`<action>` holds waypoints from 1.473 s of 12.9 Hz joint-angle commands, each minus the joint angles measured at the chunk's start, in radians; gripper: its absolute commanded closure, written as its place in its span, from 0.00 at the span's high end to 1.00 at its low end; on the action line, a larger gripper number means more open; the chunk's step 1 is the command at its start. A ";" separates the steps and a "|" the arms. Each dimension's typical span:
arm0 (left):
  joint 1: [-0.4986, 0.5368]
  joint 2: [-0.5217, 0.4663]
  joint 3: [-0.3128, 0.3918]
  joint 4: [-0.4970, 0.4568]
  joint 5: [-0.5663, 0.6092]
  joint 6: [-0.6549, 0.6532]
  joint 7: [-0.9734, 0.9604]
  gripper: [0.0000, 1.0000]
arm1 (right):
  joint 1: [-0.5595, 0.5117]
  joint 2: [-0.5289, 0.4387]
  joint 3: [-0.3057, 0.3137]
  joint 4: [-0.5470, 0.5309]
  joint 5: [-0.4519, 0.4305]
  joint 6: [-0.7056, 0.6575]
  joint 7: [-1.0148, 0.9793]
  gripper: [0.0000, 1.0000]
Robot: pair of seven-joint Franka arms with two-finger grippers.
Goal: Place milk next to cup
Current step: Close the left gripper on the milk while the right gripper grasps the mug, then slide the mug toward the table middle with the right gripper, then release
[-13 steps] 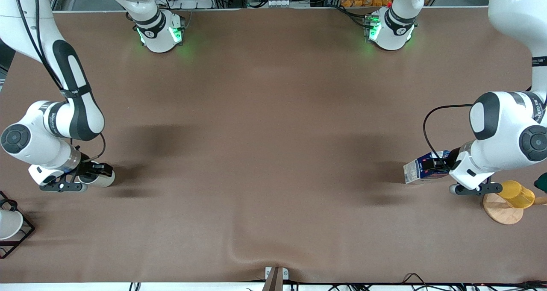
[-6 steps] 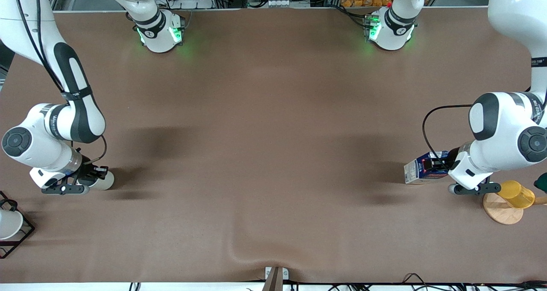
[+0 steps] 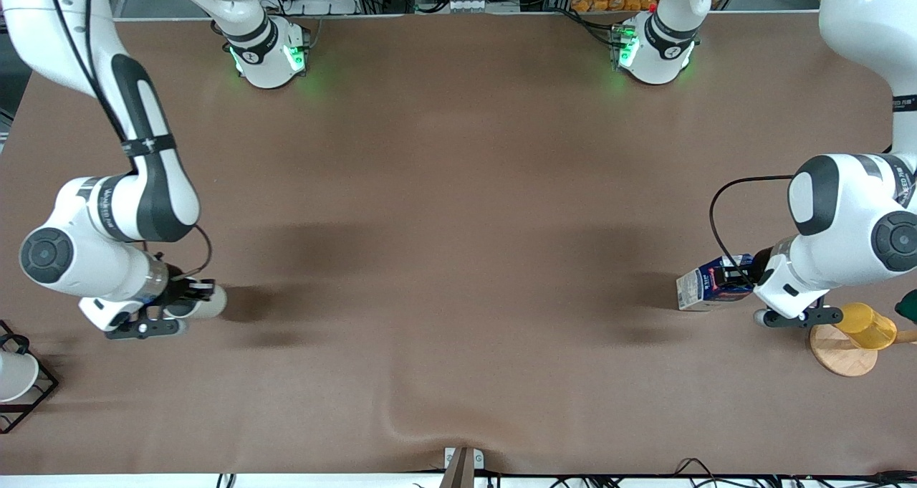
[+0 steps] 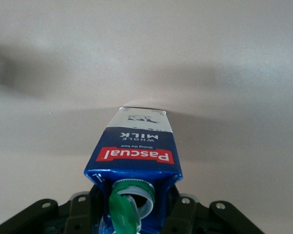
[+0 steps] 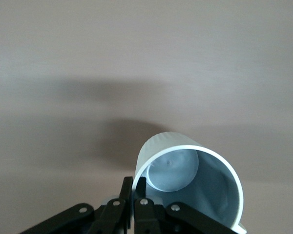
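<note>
The robot's right gripper needs to set the off-white cup down on the bare middle of the table [image 3: 466,302], between the wire rack and wooden stand.
My left gripper [image 3: 738,279] is shut on the milk [image 3: 706,282], a dark blue carton with whitish panels, at the left arm's end. In the left wrist view the milk [image 4: 136,151] shows its red label and open green cap between my fingers [image 4: 183,214]. My right gripper [image 3: 188,294] is shut on the rim of the off-white cup [image 3: 208,303], held on its side low over the table at the right arm's end. In the right wrist view the cup [image 5: 190,185] shows its grey interior, its wall pinched by my fingers [image 5: 127,192].
A yellow cup [image 3: 865,325] lies on a round wooden stand [image 3: 842,352] beside the left gripper. A white cup [image 3: 14,375] sits in a black wire rack [image 3: 39,391] at the right arm's end, nearer the camera. The cloth has a wrinkle [image 3: 408,420] near the front edge.
My right arm has carried the cup a little toward the table's middle. The left arm and milk have barely moved.
</note>
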 commanded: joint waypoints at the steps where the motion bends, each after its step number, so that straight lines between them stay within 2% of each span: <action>1: 0.003 -0.036 -0.003 0.004 0.018 -0.019 0.015 0.47 | 0.122 0.023 -0.008 0.043 0.042 -0.010 0.128 0.00; 2: 0.002 -0.048 -0.003 0.004 0.018 -0.019 0.015 0.47 | 0.171 0.057 -0.007 0.066 0.050 0.020 0.207 0.00; 6: -0.004 -0.076 -0.015 0.036 0.017 -0.065 0.015 0.47 | 0.413 0.207 -0.007 0.291 0.074 0.091 0.543 0.00; 7: -0.013 -0.076 -0.015 0.062 0.015 -0.094 0.011 0.47 | 0.435 0.251 -0.007 0.348 0.076 0.106 0.644 0.00; 12: -0.023 -0.099 -0.038 0.082 0.004 -0.125 0.003 0.47 | 0.559 0.472 -0.005 0.628 0.074 0.120 0.688 0.00; 15: -0.023 -0.129 -0.087 0.096 0.001 -0.174 -0.023 0.47 | 0.581 0.486 0.022 0.643 0.076 0.187 0.690 0.00; 19: -0.021 -0.136 -0.171 0.100 0.001 -0.211 -0.151 0.47 | 0.599 0.487 0.027 0.641 0.076 0.181 0.691 0.00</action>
